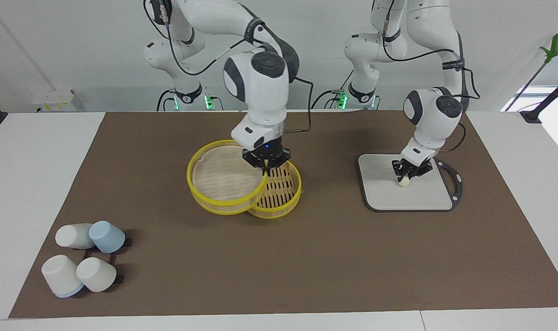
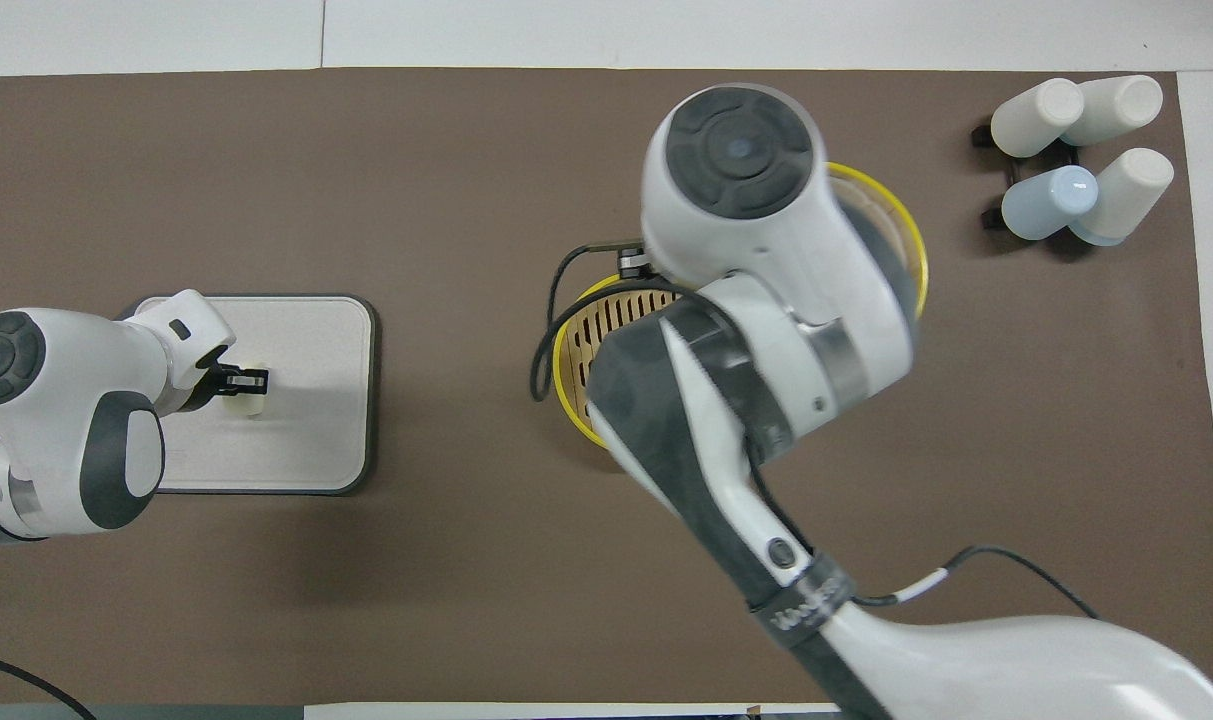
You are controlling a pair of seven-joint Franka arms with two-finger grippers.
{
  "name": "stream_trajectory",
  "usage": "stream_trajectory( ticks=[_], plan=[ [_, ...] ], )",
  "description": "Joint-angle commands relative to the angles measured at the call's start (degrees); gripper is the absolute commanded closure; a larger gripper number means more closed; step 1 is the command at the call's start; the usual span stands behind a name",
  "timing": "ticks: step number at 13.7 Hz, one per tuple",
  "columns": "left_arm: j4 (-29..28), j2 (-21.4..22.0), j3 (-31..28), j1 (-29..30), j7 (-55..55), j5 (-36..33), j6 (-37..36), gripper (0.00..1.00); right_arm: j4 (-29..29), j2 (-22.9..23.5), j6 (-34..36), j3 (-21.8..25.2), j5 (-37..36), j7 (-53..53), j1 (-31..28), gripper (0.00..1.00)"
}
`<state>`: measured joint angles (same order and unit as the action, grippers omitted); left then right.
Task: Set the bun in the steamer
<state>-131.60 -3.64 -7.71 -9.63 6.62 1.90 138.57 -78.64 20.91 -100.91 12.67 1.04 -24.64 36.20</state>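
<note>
My left gripper needs to let go of the bun so that it rests on the slatted bottom of the steamer's lower basket (image 2: 671, 355).
The steamer stands mid-table, split in two. Its lower basket (image 1: 281, 188) (image 2: 606, 318) rests on the mat with its slatted floor showing. My right gripper (image 1: 265, 171) is shut on the yellow rim of the top tier (image 1: 219, 177) (image 2: 906, 250) and holds it up, tilted, over the mat toward the right arm's end. The bun (image 1: 404, 182) (image 2: 240, 405) is a small cream lump on the grey board (image 1: 421, 197) (image 2: 306, 440), and my left gripper (image 1: 405, 176) (image 2: 251, 379) is shut on it. From overhead the right arm hides its own gripper.
Several white and blue cups (image 1: 83, 259) (image 2: 1076, 150) lie on a black rack, farther from the robots at the right arm's end. The brown mat (image 1: 352, 257) covers most of the table.
</note>
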Motion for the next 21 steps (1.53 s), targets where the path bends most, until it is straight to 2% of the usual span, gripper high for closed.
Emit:
stream_trajectory(
  ticks=[1,3,4,6,8,10,12,14,17,20,21],
  plan=[
    [15.1,-4.1,-0.5,-6.6,-11.1,2.8,-13.2,0.75,-1.3,-4.6,5.7,-0.8,0.2,11.0,-8.0,1.00],
    [29.9,-9.2,-0.4,-12.6,-23.9,3.0,-24.2,0.75,-2.3,-6.5,10.7,-0.8,0.1,17.3,-14.0,1.00],
    [35.0,-10.9,0.0,-15.1,-29.4,3.4,-26.8,0.75,-2.8,-7.6,12.4,-0.8,0.1,20.5,-17.2,1.00],
    [40.2,-13.1,0.3,-20.8,-40.6,3.6,-27.1,0.75,-4.1,-9.0,14.2,-0.7,0.0,26.5,-21.1,1.00],
    [40.4,-13.5,0.3,-26.6,-48.6,3.6,-23.8,0.75,-6.2,-10.0,14.5,-0.7,-0.2,30.1,-24.7,1.00],
    [37.2,-13.5,0.2,-32.6,-51.8,3.5,-17.7,0.75,-9.1,-11.1,13.6,-0.6,-0.9,32.0,-26.6,1.00],
    [35.9,-14.6,0.1,-35.3,-52.1,3.1,-14.6,0.75,-11.5,-12.1,12.5,-0.6,-1.1,32.3,-27.3,1.00],
    [35.6,-18.4,0.1,-37.9,-52.7,2.7,-11.5,0.74,-12.9,-12.7,11.4,-0.6,-1.1,32.3,-27.3,1.00],
    [31.6,-19.4,0.1,-39.2,-52.7,1.5,-6.7,0.73,-13.1,-12.7,11.1,-0.6,-1.1,32.3,-27.2,1.00],
    [29.5,-20.1,0.1,-40.0,-52.8,1.4,-3.9,0.61,-13.1,-12.8,11.1,-0.6,-1.1,32.3,-27.2,1.00],
    [29.5,-20.1,0.1,-40.1,-52.8,1.4,-4.0,0.51,-13.1,-12.7,11.1,-0.7,-1.1,32.3,-27.1,1.00]
  ],
)
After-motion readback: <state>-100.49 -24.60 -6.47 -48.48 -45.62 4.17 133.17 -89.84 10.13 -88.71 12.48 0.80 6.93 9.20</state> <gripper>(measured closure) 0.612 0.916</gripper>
